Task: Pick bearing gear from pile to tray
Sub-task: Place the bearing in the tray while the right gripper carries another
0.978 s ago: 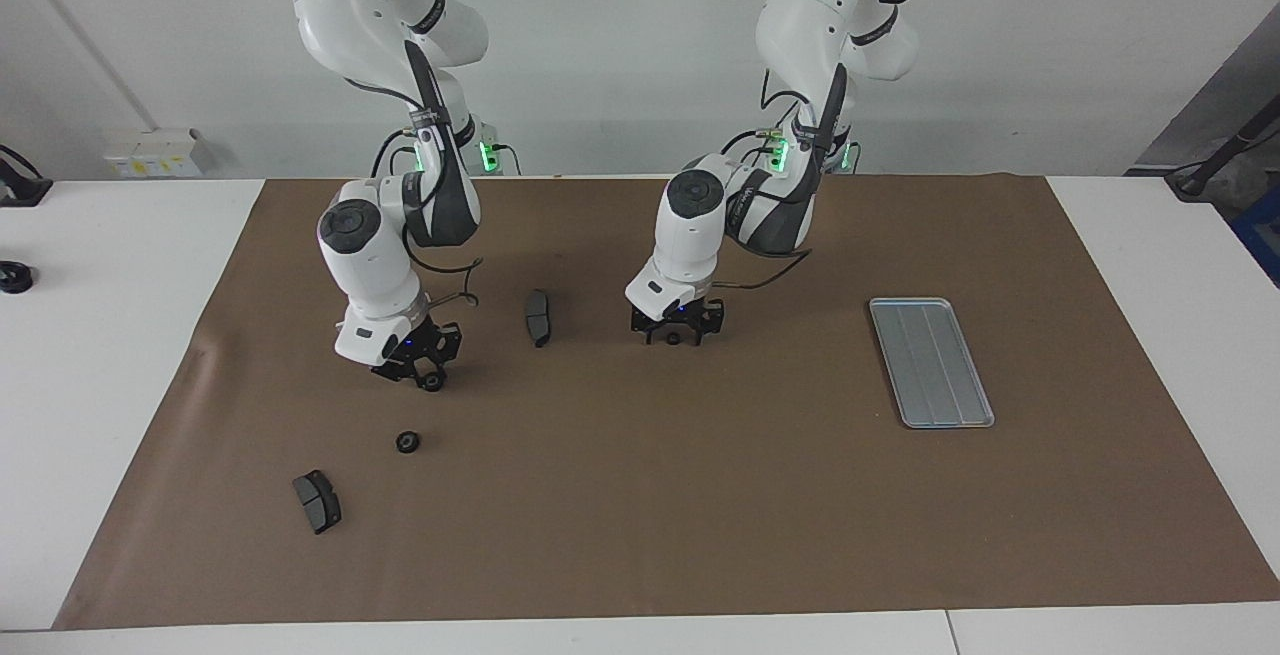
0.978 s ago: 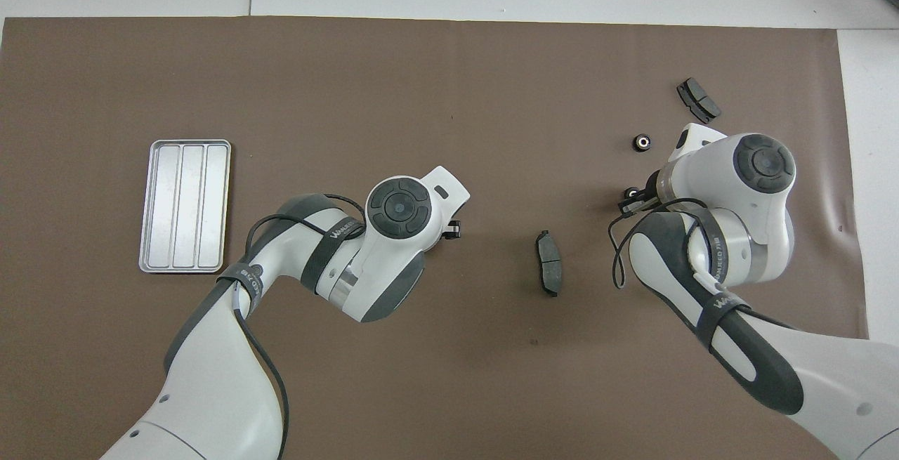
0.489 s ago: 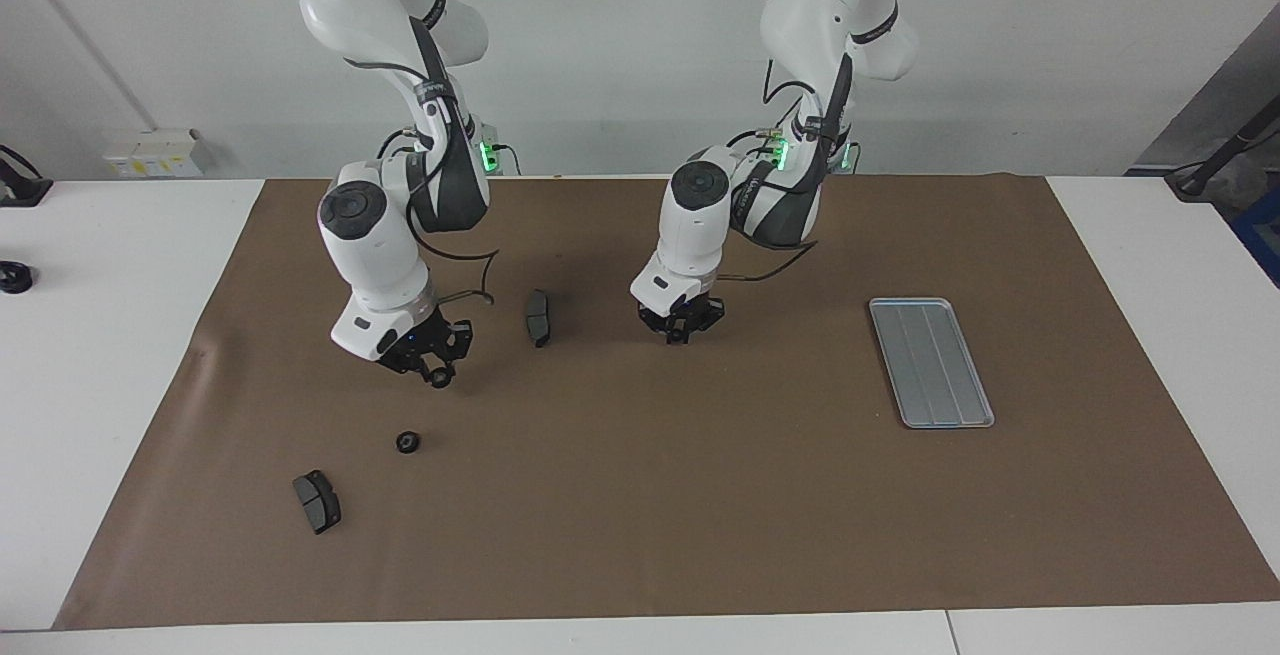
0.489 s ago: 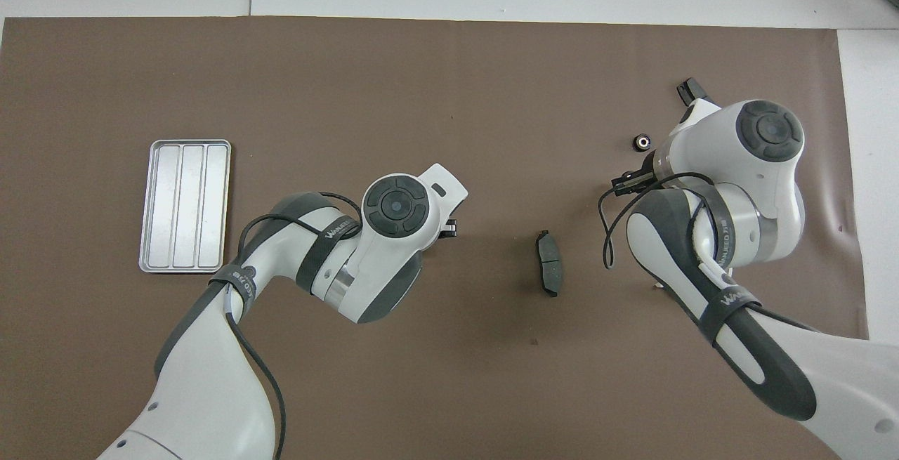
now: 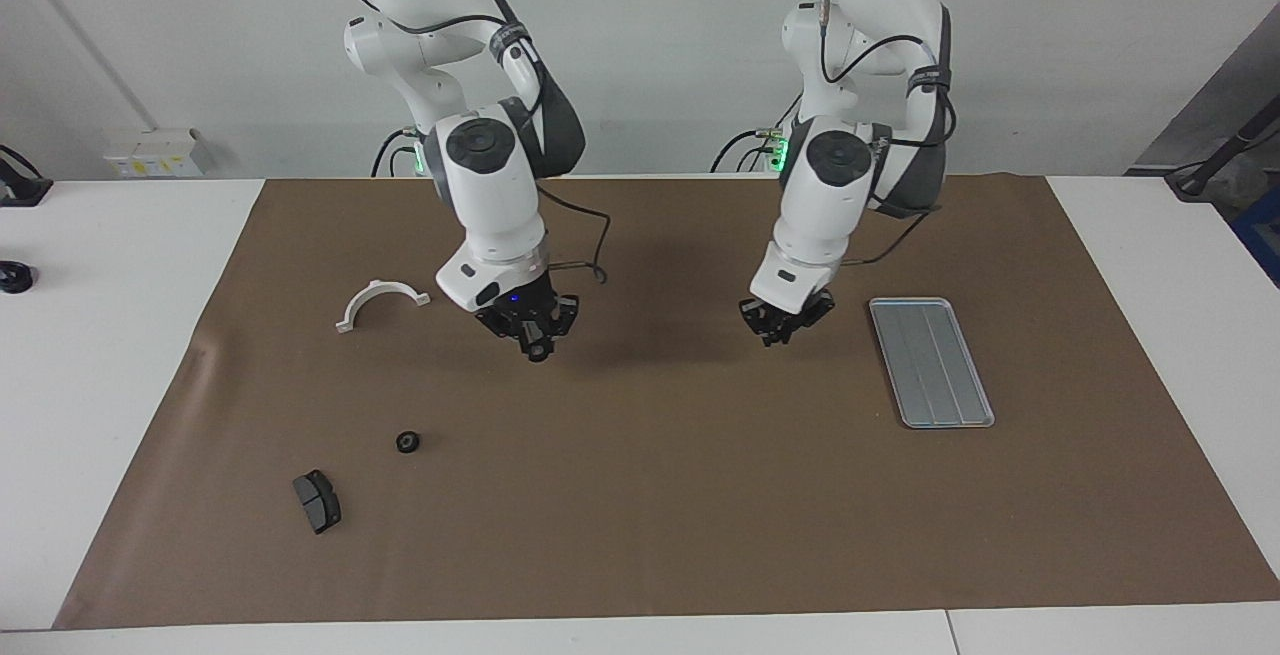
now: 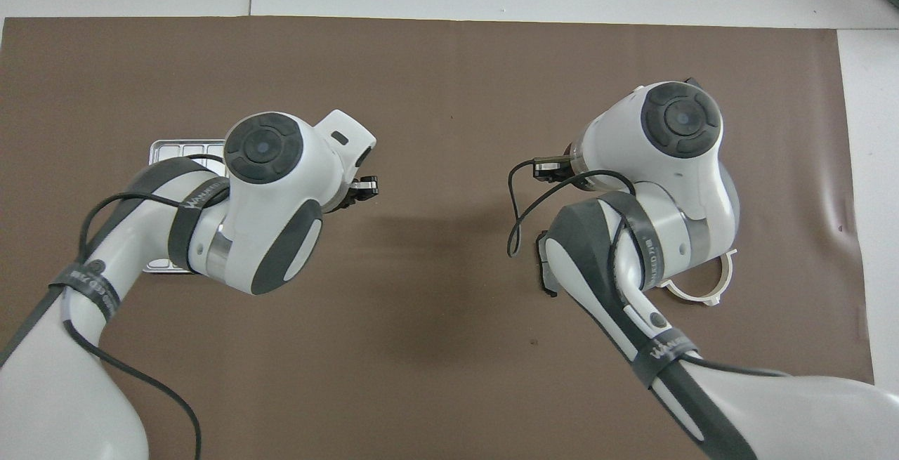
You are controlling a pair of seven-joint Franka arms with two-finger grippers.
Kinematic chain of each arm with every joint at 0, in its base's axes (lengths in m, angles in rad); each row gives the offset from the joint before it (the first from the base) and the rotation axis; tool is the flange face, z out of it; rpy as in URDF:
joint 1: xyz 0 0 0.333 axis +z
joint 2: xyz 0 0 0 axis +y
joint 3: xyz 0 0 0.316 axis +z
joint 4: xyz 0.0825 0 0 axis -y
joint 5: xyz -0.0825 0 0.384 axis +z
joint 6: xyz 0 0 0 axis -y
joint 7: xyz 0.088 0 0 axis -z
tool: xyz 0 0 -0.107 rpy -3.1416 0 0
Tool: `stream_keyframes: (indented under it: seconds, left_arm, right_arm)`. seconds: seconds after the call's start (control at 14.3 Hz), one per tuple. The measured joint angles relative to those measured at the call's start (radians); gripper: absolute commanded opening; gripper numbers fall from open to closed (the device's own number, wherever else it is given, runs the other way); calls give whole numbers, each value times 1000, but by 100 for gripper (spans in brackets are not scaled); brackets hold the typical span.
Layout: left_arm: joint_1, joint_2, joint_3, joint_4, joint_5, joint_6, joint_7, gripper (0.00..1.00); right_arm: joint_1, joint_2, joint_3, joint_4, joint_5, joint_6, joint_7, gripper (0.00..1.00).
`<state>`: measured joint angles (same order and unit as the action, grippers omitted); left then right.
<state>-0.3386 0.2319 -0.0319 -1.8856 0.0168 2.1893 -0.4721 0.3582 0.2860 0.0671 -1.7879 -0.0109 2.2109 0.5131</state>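
My left gripper is going to release the bearing gear in the far end of the silver grooved tray (image 6: 205,171), where it will let the gear go.
My left gripper (image 5: 782,327) hangs above the mat beside the silver grooved tray (image 5: 931,362), shut on a small black bearing gear that hardly shows. It also shows in the overhead view (image 6: 365,186). My right gripper (image 5: 537,345) is raised over the middle of the mat, shut on another black bearing gear. One bearing gear (image 5: 406,442) lies on the mat, with a dark brake pad (image 5: 317,501) farther from the robots. A white half-ring bracket (image 5: 381,301) lies toward the right arm's end. In the overhead view the left arm covers most of the tray (image 6: 175,145).
The second brake pad (image 6: 542,263) peeks out from under the right arm in the overhead view and is hidden in the facing view. The bracket (image 6: 702,291) shows there too. A brown mat (image 5: 640,495) covers the table.
Both grippers rose and moved toward the left arm's end, each carrying a bearing gear. The left gripper shut on its gear. The right arm's move uncovered the white bracket.
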Motion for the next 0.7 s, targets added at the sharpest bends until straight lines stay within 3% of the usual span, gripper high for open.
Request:
stream_keyframes:
  seconds: [0.35,0.56,0.7]
  left_arm:
    - [171,8,0,-24,0,48,248,0]
    - [262,11,0,-54,0,94,393,0]
    - [300,28,-1,-67,0,137,440,0]
  right_arm:
    - [172,137,1,122,-2,28,260,0]
    - [207,225,0,170,-12,95,305,0]
    - [210,259,-1,179,-24,121,320,8]
